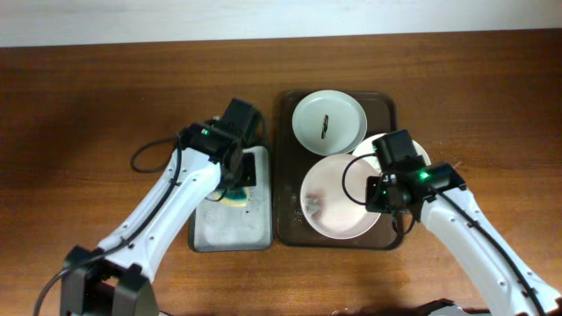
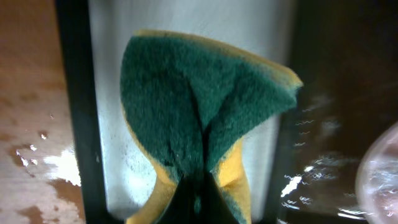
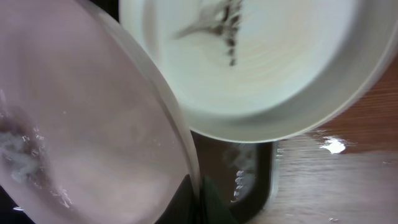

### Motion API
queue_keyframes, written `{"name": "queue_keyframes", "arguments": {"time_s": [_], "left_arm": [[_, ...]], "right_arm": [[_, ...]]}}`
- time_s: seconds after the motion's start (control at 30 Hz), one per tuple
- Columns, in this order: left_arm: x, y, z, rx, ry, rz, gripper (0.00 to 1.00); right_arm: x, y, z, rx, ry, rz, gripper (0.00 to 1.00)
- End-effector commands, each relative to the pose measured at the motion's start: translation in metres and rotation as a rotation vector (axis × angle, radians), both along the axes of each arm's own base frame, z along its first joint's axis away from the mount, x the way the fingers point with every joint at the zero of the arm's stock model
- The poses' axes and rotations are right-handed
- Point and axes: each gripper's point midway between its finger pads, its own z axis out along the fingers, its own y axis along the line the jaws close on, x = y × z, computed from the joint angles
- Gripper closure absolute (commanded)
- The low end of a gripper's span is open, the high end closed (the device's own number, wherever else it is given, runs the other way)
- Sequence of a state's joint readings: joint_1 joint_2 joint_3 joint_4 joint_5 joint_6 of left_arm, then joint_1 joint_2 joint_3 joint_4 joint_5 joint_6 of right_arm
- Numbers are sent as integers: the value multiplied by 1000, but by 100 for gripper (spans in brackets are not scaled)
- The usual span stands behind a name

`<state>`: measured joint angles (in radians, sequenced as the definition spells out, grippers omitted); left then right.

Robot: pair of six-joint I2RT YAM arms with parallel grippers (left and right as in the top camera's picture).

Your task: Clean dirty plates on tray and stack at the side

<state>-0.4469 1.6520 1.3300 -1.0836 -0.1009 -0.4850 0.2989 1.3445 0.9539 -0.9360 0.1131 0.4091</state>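
Next, my right gripper sets the pink plate down on the wood table (image 1: 486,181) just beyond the white plate. The pink plate is at the tray's front now.
A dark tray (image 1: 386,110) holds a pale green plate (image 1: 329,121) with a dark smear at the back and a pink plate (image 1: 338,197) with wet residue at the front. My right gripper (image 1: 376,195) is shut on the pink plate's right rim; the right wrist view shows the jaws (image 3: 199,202) pinching that rim (image 3: 81,124), tilted, with the smeared plate (image 3: 249,62) beyond. My left gripper (image 1: 235,180) is shut on a green and yellow sponge (image 1: 235,197), folded in the jaws (image 2: 199,202), over the grey mat. The sponge (image 2: 205,118) fills the left wrist view.
A grey mat in a dark frame (image 1: 219,230) lies left of the tray, wet and speckled. A white plate (image 1: 423,154) sits across the tray's right edge, partly under my right arm. The wood table shows water drops (image 2: 37,155).
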Motion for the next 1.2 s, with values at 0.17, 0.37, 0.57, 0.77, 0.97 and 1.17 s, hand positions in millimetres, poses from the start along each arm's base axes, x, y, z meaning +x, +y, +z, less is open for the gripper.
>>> {"name": "queue_keyframes", "arguments": {"time_s": [0.17, 0.37, 0.57, 0.77, 0.97, 1.17], "left_arm": [[-20, 8, -61, -250, 113, -75, 76], [-20, 9, -11, -279, -34, -98, 24], [-42, 29, 37, -231, -158, -90, 0], [-42, 29, 40, -233, -169, -91, 0], [-42, 29, 40, -233, -169, -91, 0], [-42, 29, 40, -233, -169, -91, 0]], "right_arm": [[8, 2, 65, -499, -358, 39, 96], [6, 31, 120, -587, -512, 145, 96], [5, 30, 127, -611, -526, 152, 96], [3, 30, 128, -690, -487, 266, 96], [-10, 64, 141, -719, -587, 397, 96], [-8, 73, 163, -839, -719, 394, 96]]}}
